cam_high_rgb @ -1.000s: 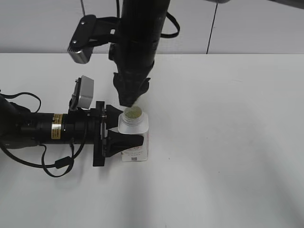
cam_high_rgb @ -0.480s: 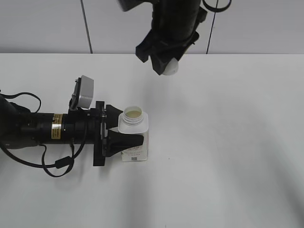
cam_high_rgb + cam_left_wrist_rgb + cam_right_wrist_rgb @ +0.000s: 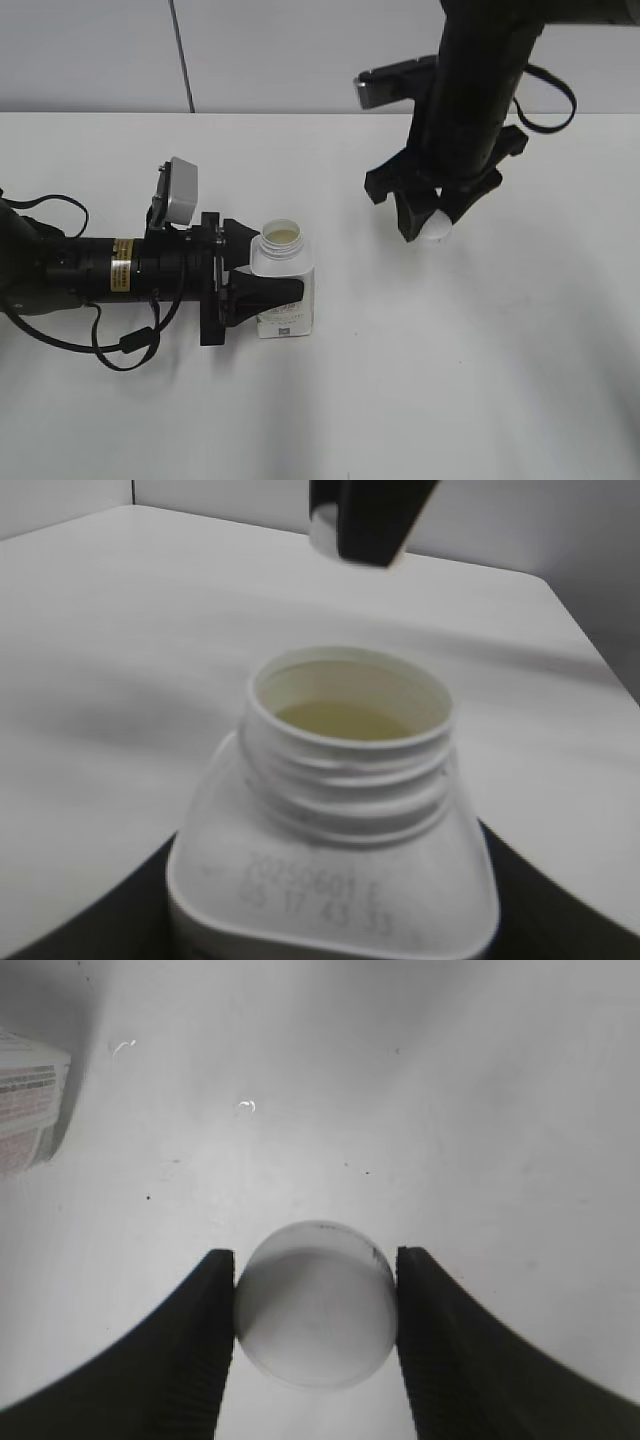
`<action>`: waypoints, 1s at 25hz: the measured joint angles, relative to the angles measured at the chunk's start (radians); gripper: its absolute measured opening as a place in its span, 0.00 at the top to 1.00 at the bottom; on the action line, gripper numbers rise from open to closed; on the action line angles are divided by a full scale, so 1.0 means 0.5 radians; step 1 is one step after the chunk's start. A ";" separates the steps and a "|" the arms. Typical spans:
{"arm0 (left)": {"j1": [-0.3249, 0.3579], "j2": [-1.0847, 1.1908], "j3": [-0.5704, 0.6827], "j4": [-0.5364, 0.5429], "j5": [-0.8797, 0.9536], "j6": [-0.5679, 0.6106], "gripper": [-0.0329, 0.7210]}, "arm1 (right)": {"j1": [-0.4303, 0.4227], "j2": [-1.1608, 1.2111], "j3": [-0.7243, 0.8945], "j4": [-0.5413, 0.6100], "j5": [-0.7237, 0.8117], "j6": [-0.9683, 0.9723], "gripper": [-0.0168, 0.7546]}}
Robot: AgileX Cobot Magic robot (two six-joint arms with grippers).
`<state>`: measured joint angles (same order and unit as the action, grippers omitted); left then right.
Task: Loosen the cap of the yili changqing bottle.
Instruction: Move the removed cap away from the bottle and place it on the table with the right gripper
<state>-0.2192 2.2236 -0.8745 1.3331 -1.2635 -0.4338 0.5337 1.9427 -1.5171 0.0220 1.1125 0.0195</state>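
Note:
The white cap will go down on the bare table a short way (image 3: 392,317) (image 3: 232,1214) beside the bottle, put there by my right gripper.
The yili changqing bottle (image 3: 284,288) stands upright on the table, left of centre, its threaded neck open with pale liquid inside; it also shows in the left wrist view (image 3: 340,820). My left gripper (image 3: 262,292) lies sideways and is shut on the bottle's body. My right gripper (image 3: 428,226) hangs well above the table to the right of the bottle and is shut on the white cap (image 3: 438,228). In the right wrist view the cap (image 3: 315,1303) sits between the two black fingers (image 3: 315,1335). A corner of the bottle's label (image 3: 25,1100) shows at the left edge.
The white table (image 3: 480,380) stretches to the front and right. A grey wall with dark seams runs behind it. The left arm's body and cables (image 3: 70,275) lie along the table's left side.
My right gripper has lifted the cap off the bottle's neck and swung to the right, still well above the table. The left gripper and bottle have stayed put.

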 joint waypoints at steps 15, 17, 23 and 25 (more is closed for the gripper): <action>-0.007 0.000 0.002 -0.196 0.035 0.004 0.41 | -0.003 -0.012 0.846 0.249 -1.076 0.151 0.48; -0.007 0.000 0.002 -0.166 0.035 0.012 0.41 | -0.003 -0.006 0.846 0.268 -1.135 0.156 0.48; -0.001 0.000 0.000 -0.063 0.030 0.045 0.41 | -0.003 0.118 0.846 0.347 -1.201 0.157 0.48; -0.001 0.000 0.000 -0.054 0.031 0.046 0.41 | -0.003 0.128 0.846 0.360 -1.201 0.157 0.48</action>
<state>-0.2197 2.2236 -0.8744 1.3060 -1.2482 -0.4108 0.5324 2.0068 -1.0940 0.2023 0.5121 0.0981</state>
